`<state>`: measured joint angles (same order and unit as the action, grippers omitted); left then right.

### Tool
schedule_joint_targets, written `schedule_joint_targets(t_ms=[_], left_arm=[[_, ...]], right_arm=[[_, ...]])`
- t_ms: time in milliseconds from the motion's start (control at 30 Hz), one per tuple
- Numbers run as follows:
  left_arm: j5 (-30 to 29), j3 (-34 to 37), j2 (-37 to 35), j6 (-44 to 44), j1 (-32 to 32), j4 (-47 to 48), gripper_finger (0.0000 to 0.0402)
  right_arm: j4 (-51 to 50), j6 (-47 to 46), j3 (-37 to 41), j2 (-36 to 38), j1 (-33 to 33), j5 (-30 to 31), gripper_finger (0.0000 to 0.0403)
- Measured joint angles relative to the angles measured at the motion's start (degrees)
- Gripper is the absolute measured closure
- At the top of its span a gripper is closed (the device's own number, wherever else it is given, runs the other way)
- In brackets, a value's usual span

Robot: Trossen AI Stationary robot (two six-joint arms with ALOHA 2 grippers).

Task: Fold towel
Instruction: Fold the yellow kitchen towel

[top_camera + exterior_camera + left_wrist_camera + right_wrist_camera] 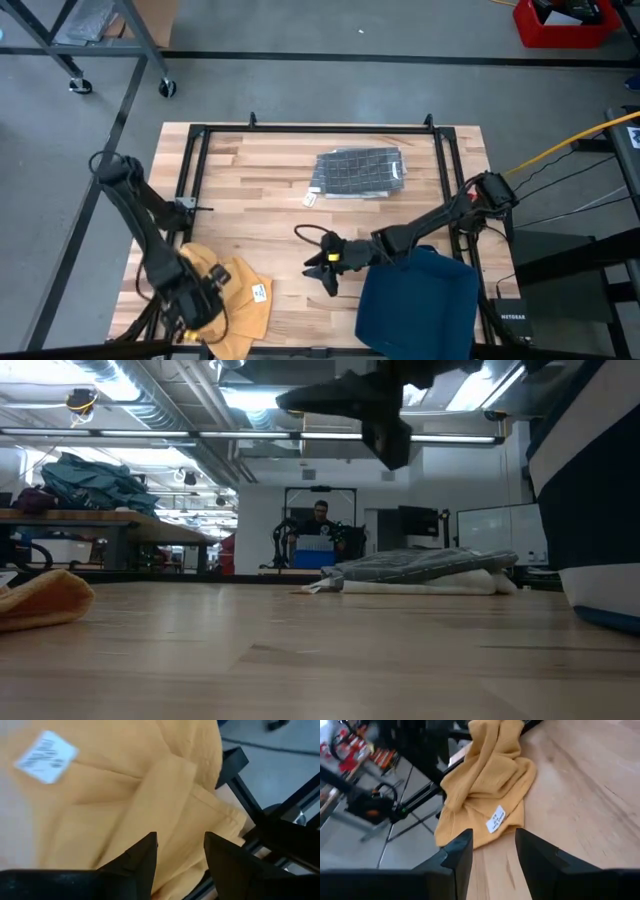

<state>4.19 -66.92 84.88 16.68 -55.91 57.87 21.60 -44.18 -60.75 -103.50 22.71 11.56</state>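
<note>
Next, my left gripper needs to go to the raised fold (230, 295) (166, 800) near the yellow towel's middle, across from its white tag, and close there.
A crumpled yellow towel (238, 298) with a white tag (46, 756) lies at the table's near left corner, part of it hanging over the near edge. My left gripper (197, 305) hangs open just above the towel's left part, fingers pointing down; in its wrist view (180, 862) the cloth fills the gap behind the fingers. My right gripper (325, 268) stands open above bare wood near the table's middle, aimed at the yellow towel (485, 785), with nothing between its fingers (492, 855). In the low view it is the dark shape at the top (370, 405).
A folded grey checked towel (358, 172) lies at the far middle of the table. A dark blue bin stands at the near right corner under my right arm. Black frame rails (195, 160) run along the table's left, far and right sides.
</note>
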Motion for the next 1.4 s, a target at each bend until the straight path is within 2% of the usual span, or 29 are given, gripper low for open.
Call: schedule_joint_targets(t_ms=[133, 400, 667, 833, 933, 1133, 1400], left_arm=[[0.0, 0.0, 6.29, 1.6, -3.43, -2.72, 0.0247], [-1.17, 0.0, 14.15, 5.75, -5.39, -4.53, 0.0247], [-1.9, -0.49, 14.74, 12.23, -5.08, -5.09, 0.0247], [-2.0, -0.81, 14.71, 12.42, -5.08, -10.62, 0.0247], [-4.26, -0.83, 14.71, 10.76, -5.13, -14.37, 0.0247], [-10.61, -0.83, 14.71, 5.53, -5.13, -13.14, 0.0247], [-10.75, -0.83, 14.71, 3.99, -6.68, -12.02, 0.0247]], right_arm=[[1.59, -4.39, 0.02, -1.45, 2.14, 4.2, 0.0251], [9.75, -8.6, 0.02, -4.82, 4.17, 5.31, 0.0251], [10.34, -9.71, 0.04, -5.23, 4.32, 5.6, 0.0251], [9.49, -9.67, 0.04, -5.23, 4.32, 7.39, 0.0251], [9.56, -9.62, 0.04, -5.23, 4.32, 7.46, 0.0251], [9.46, -9.61, 0.04, -5.23, 4.28, 7.45, 0.0251], [9.25, -9.58, 0.04, -5.23, 4.28, 7.4, 0.0251]])
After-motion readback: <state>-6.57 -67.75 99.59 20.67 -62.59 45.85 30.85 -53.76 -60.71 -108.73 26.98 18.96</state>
